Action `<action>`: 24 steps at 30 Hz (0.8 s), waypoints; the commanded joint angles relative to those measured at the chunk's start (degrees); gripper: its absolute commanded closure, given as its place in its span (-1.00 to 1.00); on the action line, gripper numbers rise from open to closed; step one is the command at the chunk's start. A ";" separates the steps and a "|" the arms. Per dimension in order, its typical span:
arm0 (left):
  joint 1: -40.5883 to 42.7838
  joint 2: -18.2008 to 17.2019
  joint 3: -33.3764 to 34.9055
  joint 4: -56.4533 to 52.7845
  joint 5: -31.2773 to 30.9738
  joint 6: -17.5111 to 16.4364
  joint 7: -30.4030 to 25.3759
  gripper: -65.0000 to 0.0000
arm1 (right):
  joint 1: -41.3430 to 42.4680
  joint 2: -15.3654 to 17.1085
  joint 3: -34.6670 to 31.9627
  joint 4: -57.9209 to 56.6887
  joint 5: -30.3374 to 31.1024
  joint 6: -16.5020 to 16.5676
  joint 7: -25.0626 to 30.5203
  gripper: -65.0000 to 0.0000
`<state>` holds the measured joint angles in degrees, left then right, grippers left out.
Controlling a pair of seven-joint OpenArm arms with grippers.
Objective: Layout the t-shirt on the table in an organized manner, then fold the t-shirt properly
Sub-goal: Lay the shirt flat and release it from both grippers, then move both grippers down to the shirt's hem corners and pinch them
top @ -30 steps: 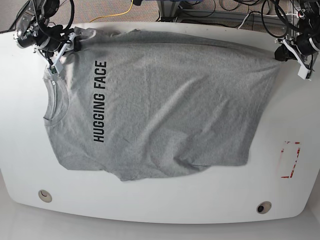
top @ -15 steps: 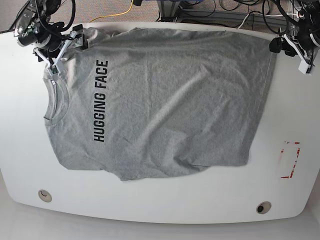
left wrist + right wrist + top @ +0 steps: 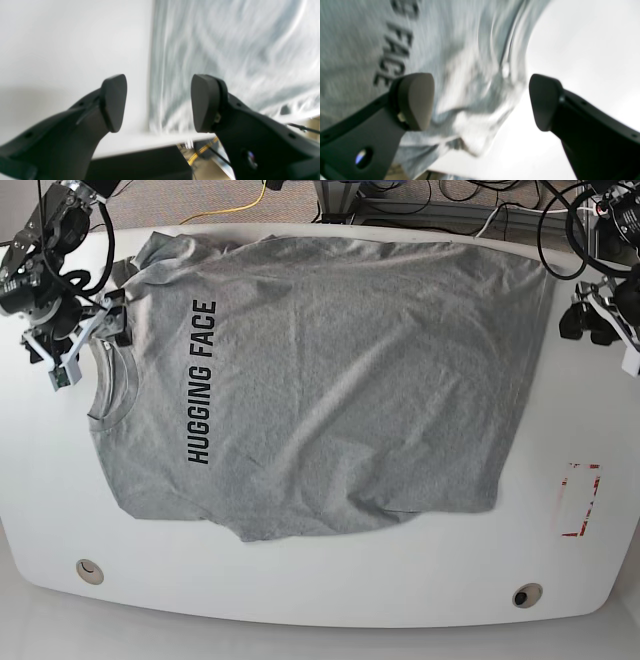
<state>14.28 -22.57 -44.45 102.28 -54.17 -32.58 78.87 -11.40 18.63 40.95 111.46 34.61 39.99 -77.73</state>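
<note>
My right gripper moves to the grey t-shirt next and closes on its far shoulder [image 3: 126,445], between the collar and the far sleeve.
The grey t-shirt [image 3: 320,380] lies spread on the white table [image 3: 330,590], its "HUGGING FACE" lettering facing up and its collar at the left. My right gripper [image 3: 88,345] hovers open beside the far-left sleeve. The right wrist view shows its jaws [image 3: 481,101] wide apart over the crumpled sleeve of the t-shirt [image 3: 470,112], holding nothing. By the far-right hem corner, my left gripper [image 3: 590,325] is open off the cloth. In the left wrist view it [image 3: 158,103] straddles the hem edge of the t-shirt [image 3: 225,50] above bare table [image 3: 62,50].
A red tape rectangle [image 3: 580,500] marks the table at the right. Two round grommet holes [image 3: 90,570] [image 3: 527,595] sit near the front edge. Cables and floor lie beyond the far edge.
Both grippers opened and let go of the shirt's far corners, then drew back outward and toward the front. The far edge of the shirt settled flat.
</note>
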 commanded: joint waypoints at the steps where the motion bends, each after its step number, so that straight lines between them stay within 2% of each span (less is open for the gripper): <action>1: -4.22 -2.09 -0.61 0.80 -0.38 -0.08 0.03 -0.18 | 4.41 2.60 0.33 -2.40 -0.37 0.01 0.42 -0.75; 6: -14.33 -2.09 1.76 0.53 -0.29 -0.08 0.12 -0.18 | 13.46 3.83 0.15 -10.93 -4.24 0.01 0.77 -0.75; 10: -21.10 -1.92 6.16 -0.79 1.38 0.53 0.03 -0.18 | 19.53 3.74 -0.64 -16.91 -9.60 0.01 4.64 -0.75; 16: -31.29 1.34 12.14 -7.99 10.08 2.03 -0.50 -0.18 | 27.71 4.71 -6.62 -28.16 -16.72 0.01 12.81 -0.75; 20: -35.16 3.89 14.51 -12.21 16.59 1.59 -4.37 -0.18 | 32.37 4.88 -8.91 -36.43 -19.97 0.01 18.61 -0.75; 24: -36.39 4.94 18.12 -15.64 21.43 1.59 -12.19 -0.18 | 36.85 4.88 -10.75 -44.78 -24.37 0.01 25.65 -0.74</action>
<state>-20.23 -17.06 -28.27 87.96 -34.54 -30.94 71.83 21.30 22.15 30.83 70.78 12.34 40.10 -56.73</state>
